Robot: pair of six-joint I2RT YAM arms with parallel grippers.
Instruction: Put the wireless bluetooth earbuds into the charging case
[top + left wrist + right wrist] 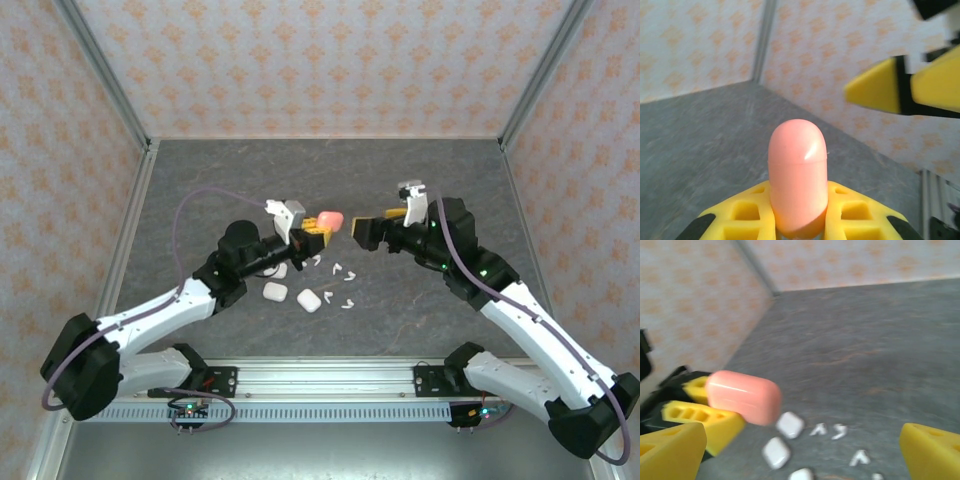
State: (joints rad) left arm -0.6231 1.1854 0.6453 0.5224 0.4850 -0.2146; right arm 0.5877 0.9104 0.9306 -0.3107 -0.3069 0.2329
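Note:
Next, I release the salmon-pink charging case from my left gripper on the bare grey tabletop [284, 203] between the white cases and the far wall.
My left gripper [312, 234] is shut on a salmon-pink charging case [330, 220] and holds it above the table. In the left wrist view the case [797, 175] stands up between the yellow fingers [740, 215], its lid up. My right gripper [363, 233] faces it from the right, a short gap away, open with nothing in it. In the right wrist view the case [742, 396] is at the left, ahead of the wide-apart fingers [670, 450]. Several small white earbuds [340, 270] lie on the table below; in the right wrist view they [839, 430] are slightly blurred.
Three white cases [275, 291], [309, 300], [280, 270] lie on the grey tabletop [450, 180] under and in front of the left gripper. Patterned walls with metal posts [110, 80] enclose the table. A rail [320, 375] runs along the near edge.

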